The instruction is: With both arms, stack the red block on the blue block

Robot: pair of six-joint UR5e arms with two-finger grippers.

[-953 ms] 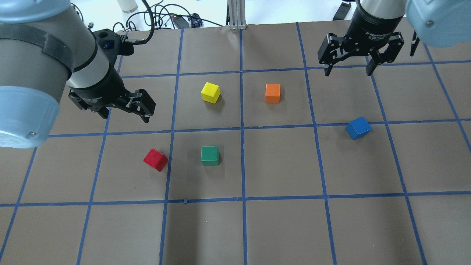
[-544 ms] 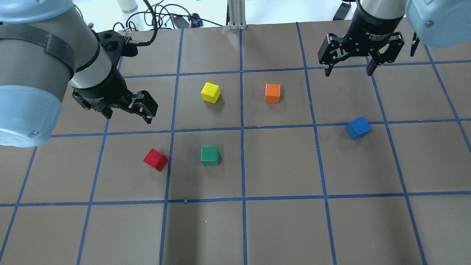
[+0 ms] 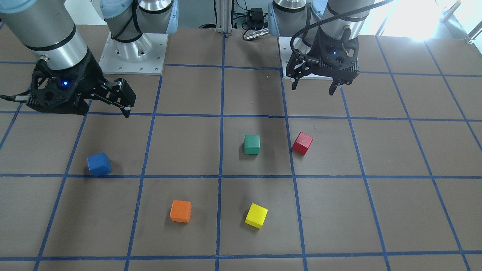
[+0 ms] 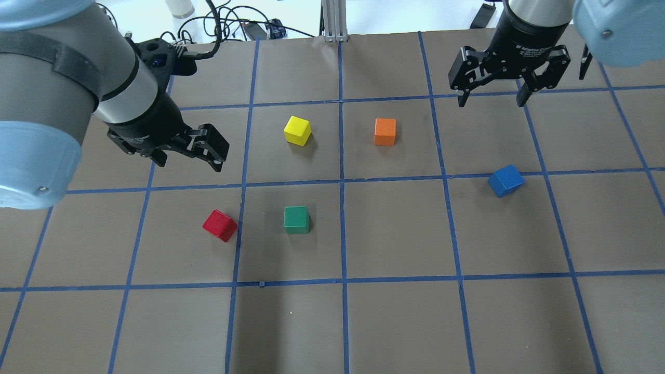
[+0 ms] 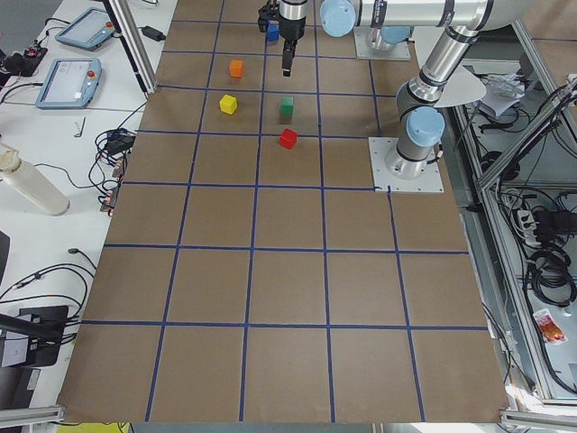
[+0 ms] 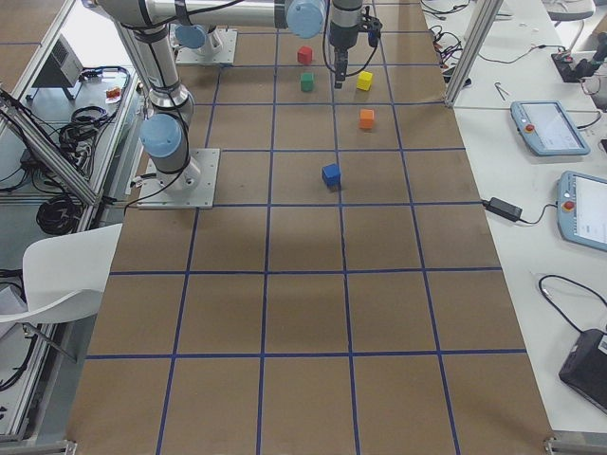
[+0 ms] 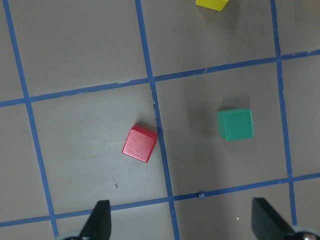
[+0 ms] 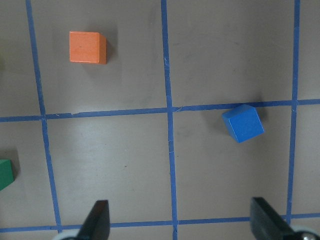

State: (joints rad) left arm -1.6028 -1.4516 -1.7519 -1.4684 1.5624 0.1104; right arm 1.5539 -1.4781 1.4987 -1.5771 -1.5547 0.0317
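Note:
The red block is next: next my left gripper closes on the middle of the red block (image 3: 302,143) (image 7: 140,143), with one finger on its side toward the green block.
The red block (image 4: 220,225) lies on the brown table, turned at an angle, left of the middle; it also shows in the left wrist view (image 7: 140,144). My left gripper (image 4: 189,163) is open and empty, hovering above and beyond the red block, a little to its left. The blue block (image 4: 505,180) lies at the right on a blue tape line, also angled; it shows in the right wrist view (image 8: 243,123). My right gripper (image 4: 491,103) is open and empty, high above the table, beyond the blue block.
A green block (image 4: 296,219) sits just right of the red block. A yellow block (image 4: 297,130) and an orange block (image 4: 385,131) lie farther back near the middle. Cables (image 4: 228,23) and a metal post (image 4: 335,21) stand at the far edge.
My left gripper has moved a little to the right and nearer the red block. The right gripper and all blocks have stayed put.

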